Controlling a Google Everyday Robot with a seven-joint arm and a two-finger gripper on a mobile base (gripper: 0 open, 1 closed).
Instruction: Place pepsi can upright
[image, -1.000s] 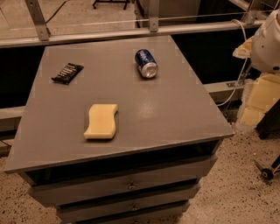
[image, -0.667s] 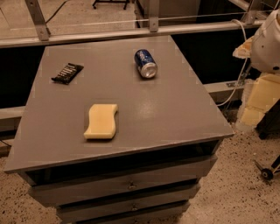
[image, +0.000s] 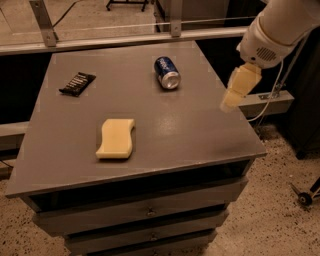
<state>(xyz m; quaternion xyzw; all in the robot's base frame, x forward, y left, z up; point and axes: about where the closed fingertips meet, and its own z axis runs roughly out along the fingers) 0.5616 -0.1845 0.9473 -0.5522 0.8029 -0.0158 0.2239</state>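
Note:
My gripper needs to close around the middle of the pepsi can's dark blue body (image: 166, 70), behind its silver end.
The pepsi can (image: 166, 72), dark blue with a silver end, lies on its side at the back middle of the grey table (image: 165, 130), its silver end facing the front. My gripper (image: 227, 104) hangs from the white arm (image: 280, 30) above the table's right edge, pale yellow fingers pointing down. It is to the right of the can and a little nearer the front, well apart from it. Nothing shows in the gripper.
A pale yellow wavy sponge (image: 116, 138) lies at the front left of the middle. A black flat snack wrapper (image: 77, 83) lies at the back left. A rail with metal posts (image: 45, 25) runs behind the table. Drawers (image: 145, 212) sit below the top.
The arm and gripper have swung left from beside the table to over its right edge. The can, sponge and wrapper have not moved on the table.

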